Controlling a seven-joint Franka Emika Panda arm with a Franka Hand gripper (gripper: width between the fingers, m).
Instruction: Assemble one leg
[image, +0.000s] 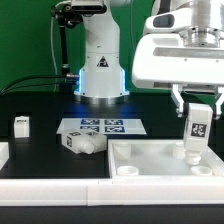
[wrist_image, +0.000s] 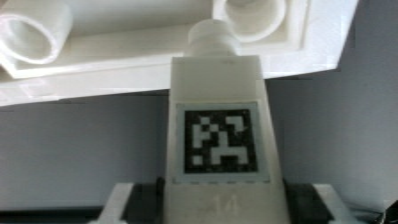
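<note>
Next, my gripper releases the leg as it stands upright in the flat white piece's front corner socket (image: 201, 171) (wrist_image: 254, 16), the one closest to its tip. The leg is now held upright near that piece.
My gripper (image: 197, 108) is shut on a leg (image: 197, 130), a white post with a black-and-white tag, and holds it upright by its upper end. The leg's lower tip reaches down to the large flat white piece (image: 150, 155), near its socket (image: 195, 160) at the exterior view's right. In the wrist view the leg (wrist_image: 219, 110) stands between my fingers (wrist_image: 128, 200), with the gripper (wrist_image: 219, 206) closed on its sides. Its tip points at the white piece's rim (wrist_image: 107, 85) between two round sockets (wrist_image: 50, 45). I cannot tell whether the tip touches.
The marker board (image: 103, 127) lies in the middle before the robot base (image: 100, 70). A loose leg (image: 80, 143) lies at its front edge. Another leg (image: 22, 125) stands at the exterior view's left. A white part (image: 4, 152) shows at the left edge.
</note>
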